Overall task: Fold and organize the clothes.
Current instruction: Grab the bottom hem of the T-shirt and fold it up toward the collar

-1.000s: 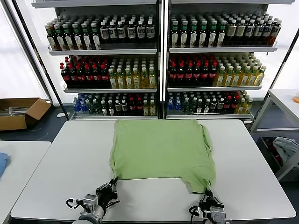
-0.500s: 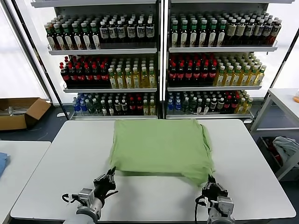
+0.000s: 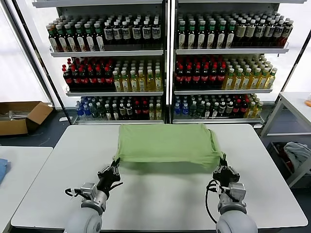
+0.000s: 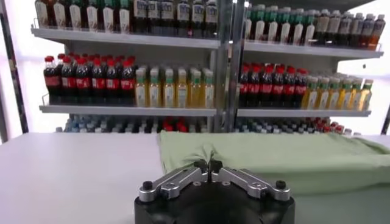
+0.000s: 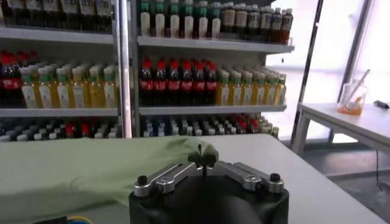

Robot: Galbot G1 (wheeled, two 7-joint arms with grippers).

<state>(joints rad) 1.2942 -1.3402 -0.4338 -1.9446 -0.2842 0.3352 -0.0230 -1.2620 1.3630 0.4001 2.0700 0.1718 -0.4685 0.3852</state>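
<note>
My left gripper is going to release the corner of the light green shirt over its side edge, about halfway (image 3: 119, 144) toward the shelves.
A light green shirt (image 3: 167, 141) lies on the white table (image 3: 160, 194), its near edge lifted and carried toward the far side so the cloth doubles over itself. My left gripper (image 3: 115, 162) is shut on the shirt's near left corner, and the wrist view shows the fabric (image 4: 274, 159) pinched between the closed fingertips (image 4: 208, 164). My right gripper (image 3: 222, 162) is shut on the near right corner; green cloth (image 5: 91, 167) bunches at its tips (image 5: 203, 159). The collar, buttons and printed patch are hidden.
Shelves of bottled drinks (image 3: 165, 63) stand right behind the table's far edge. A second table (image 3: 14, 170) with a blue cloth (image 3: 2, 170) sits at the left, a cardboard box (image 3: 22, 116) on the floor beyond. At the right is a rack holding grey-blue cloth (image 3: 296, 153).
Both grippers have moved away from me toward the shelves, carrying the shirt's near edge up and over; the visible green area has become much shorter front to back.
</note>
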